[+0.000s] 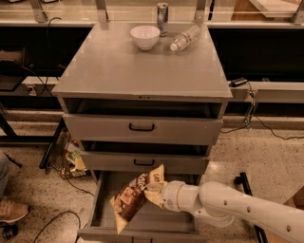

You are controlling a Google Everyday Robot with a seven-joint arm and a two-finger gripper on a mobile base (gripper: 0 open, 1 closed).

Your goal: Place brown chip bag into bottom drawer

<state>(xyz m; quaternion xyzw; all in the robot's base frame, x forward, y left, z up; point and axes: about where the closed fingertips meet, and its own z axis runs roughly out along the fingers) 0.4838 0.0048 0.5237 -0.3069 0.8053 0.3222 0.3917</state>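
Note:
Next, I let go of the brown chip bag on the bottom drawer's grey bottom, below the middle drawer's handle (146, 199).
The brown chip bag (134, 196) is dark brown with white lettering and pale yellow ends. It hangs tilted over the open bottom drawer (97, 209), one end up near the middle drawer's front, the other end low at the drawer's left front. My gripper (154, 193) comes in from the right on a white arm and is shut on the bag's right side. The bag covers the fingertips. The drawer's grey floor shows under and to the right of the bag.
Two upper drawers with black handles (141, 127) sit above, both slightly open. On the cabinet top are a white bowl (145, 36), a plastic bottle (185, 38) lying down and a metal can (162, 11). A basket of litter (69, 159) sits left of the cabinet.

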